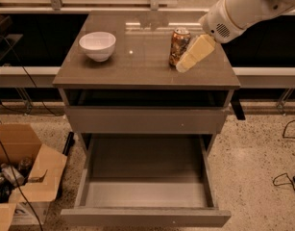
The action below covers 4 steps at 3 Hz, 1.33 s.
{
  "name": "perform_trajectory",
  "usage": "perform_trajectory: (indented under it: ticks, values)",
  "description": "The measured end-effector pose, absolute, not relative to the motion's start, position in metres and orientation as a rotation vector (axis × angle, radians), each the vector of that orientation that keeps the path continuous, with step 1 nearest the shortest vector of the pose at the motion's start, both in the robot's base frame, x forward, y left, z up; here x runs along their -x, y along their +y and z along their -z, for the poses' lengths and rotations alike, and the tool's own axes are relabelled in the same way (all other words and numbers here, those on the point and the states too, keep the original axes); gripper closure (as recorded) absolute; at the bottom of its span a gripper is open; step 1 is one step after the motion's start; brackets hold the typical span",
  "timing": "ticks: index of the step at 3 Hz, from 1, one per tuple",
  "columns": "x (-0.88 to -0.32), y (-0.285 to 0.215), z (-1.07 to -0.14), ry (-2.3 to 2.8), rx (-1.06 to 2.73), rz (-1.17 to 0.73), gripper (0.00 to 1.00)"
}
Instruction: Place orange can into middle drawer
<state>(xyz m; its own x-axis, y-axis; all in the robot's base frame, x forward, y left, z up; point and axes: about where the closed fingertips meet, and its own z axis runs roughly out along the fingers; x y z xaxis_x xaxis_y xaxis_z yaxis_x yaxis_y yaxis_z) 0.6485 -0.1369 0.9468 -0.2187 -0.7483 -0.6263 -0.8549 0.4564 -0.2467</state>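
I should next move my gripper to the upper half of the orange can (179, 39) on the cabinet top and close it there.
The orange can (178, 45) stands upright on the cabinet top (137, 66), right of centre. My gripper (188, 61) hangs from the white arm at the upper right, its pale fingers just right of the can and close beside its lower part. The middle drawer (147, 191) is pulled wide open below, its flat grey floor bare. The like-fronted drawer (146, 119) above it is shut.
A white bowl (97, 45) sits on the cabinet top at the left. An open cardboard box (22, 177) with clutter stands on the floor at the left. Cables (286, 177) lie on the floor at the right. A window ledge runs behind the cabinet.
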Motion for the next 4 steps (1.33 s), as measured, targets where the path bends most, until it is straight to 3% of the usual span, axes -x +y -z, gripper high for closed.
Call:
perform_trajectory:
  ticks: [3,4]
  values:
    - [-0.741,-0.129,-0.914,2.006,1.199,-0.341,0.00]
    - [-0.762,-0.122,-0.902,2.016,1.188,-0.394,0.16]
